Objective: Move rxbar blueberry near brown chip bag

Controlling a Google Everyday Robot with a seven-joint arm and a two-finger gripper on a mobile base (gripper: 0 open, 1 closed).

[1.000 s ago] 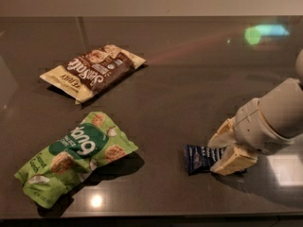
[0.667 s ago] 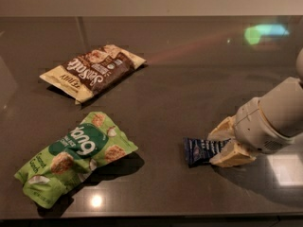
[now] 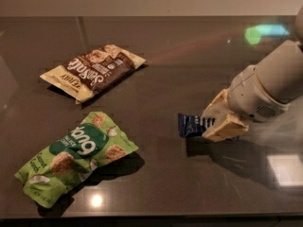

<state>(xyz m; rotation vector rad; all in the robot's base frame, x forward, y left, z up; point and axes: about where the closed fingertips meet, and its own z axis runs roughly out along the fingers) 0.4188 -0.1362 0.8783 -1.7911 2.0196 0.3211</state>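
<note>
My gripper is going to let go of the rxbar blueberry on the table (image 3: 150, 76) beside the upper corner of the brown chip bag.
The rxbar blueberry (image 3: 190, 125) is a small dark navy wrapper at centre right; its left end sticks out from between the fingers. My gripper (image 3: 212, 120) comes in from the right on a white arm and is shut on the bar, holding it a little above the dark table (image 3: 189, 56); the bar's shadow lies below it. The brown chip bag (image 3: 93, 71) lies flat at the upper left, well apart from the bar. The bar's right end is hidden by the cream fingers (image 3: 226, 126).
A bright green snack bag (image 3: 75, 157) lies at the lower left, below the brown chip bag. The table's front edge runs along the bottom of the view. A bright light reflection sits at the far right.
The gripper has risen and shifted slightly left with the rxbar in it, so the bar is off the table. Both bags have stayed put.
</note>
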